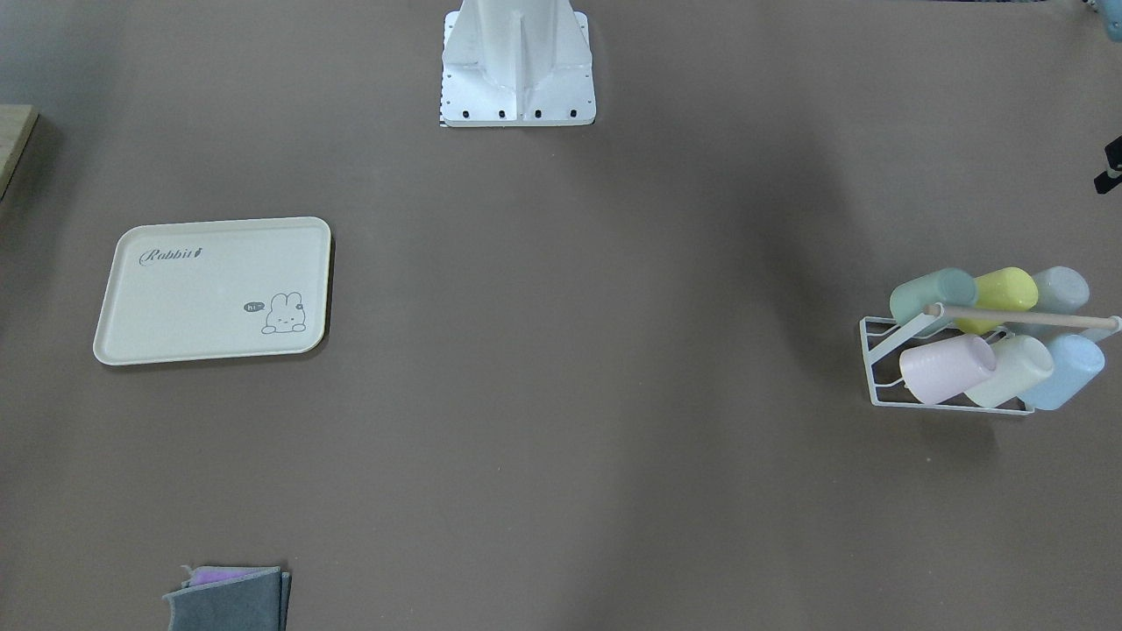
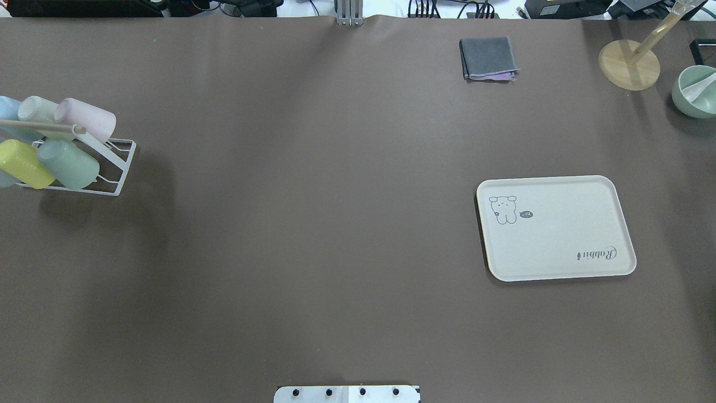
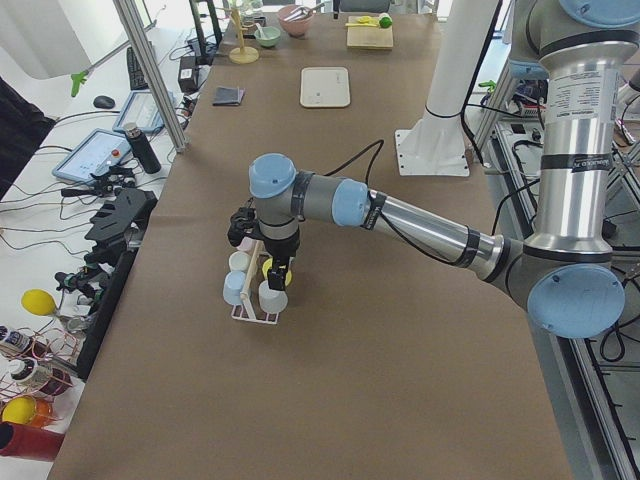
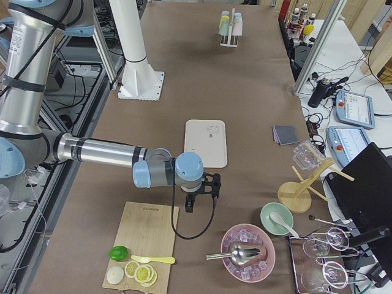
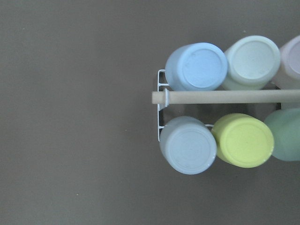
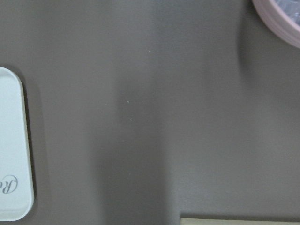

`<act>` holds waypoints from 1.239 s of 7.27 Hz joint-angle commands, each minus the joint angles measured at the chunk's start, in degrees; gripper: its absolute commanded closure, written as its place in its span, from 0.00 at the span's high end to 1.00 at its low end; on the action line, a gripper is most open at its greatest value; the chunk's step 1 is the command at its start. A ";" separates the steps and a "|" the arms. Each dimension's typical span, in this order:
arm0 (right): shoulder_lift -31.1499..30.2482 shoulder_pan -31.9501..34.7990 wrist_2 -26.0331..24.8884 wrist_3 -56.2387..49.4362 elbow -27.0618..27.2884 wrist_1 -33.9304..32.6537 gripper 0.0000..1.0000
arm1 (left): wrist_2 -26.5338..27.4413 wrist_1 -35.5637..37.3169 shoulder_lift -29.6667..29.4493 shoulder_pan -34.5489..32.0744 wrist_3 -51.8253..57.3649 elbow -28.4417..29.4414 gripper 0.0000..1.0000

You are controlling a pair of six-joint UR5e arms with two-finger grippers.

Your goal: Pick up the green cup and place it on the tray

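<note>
The robot's right gripper should next move to the middle of the cream tray's short edge (image 1: 111, 286) (image 6: 29, 152), the one farthest from the white wire rack, and close there.
The green cup (image 1: 933, 294) stands upside down in a white wire rack (image 1: 877, 364) with several other pastel cups, at my left end of the table. It also shows in the overhead view (image 2: 68, 164) and at the right edge of the left wrist view (image 5: 287, 135). My left gripper (image 3: 282, 272) hangs above the rack; I cannot tell whether it is open or shut. The cream tray (image 2: 559, 235) with the bunny drawing lies bare on my right side. My right gripper (image 4: 191, 205) hovers past the tray's (image 4: 205, 144) end; whether it is open or shut is unclear.
A wooden rod (image 5: 225, 96) runs over the rack as a handle. A folded grey cloth (image 2: 488, 57) lies at the far edge. A wooden stand (image 2: 629, 64), a green bowl (image 2: 696, 92), a pink bowl (image 4: 248, 252) and a cutting board (image 4: 144, 236) are at my right end.
</note>
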 commanded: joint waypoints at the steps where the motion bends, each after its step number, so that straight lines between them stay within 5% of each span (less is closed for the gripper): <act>1: 5.26 -7.05 0.64 10.10 -1.28 3.20 1.00 | 6.13 3.68 -2.26 6.41 1.55 -4.75 0.97; 4: 11.15 -14.34 0.11 31.33 -13.76 26.90 1.00 | 19.67 5.25 -11.04 19.78 1.46 -4.94 0.97; 9: 14.88 -25.80 -6.30 40.84 -13.68 35.62 0.97 | 35.75 14.74 -20.37 35.25 1.37 -6.16 0.97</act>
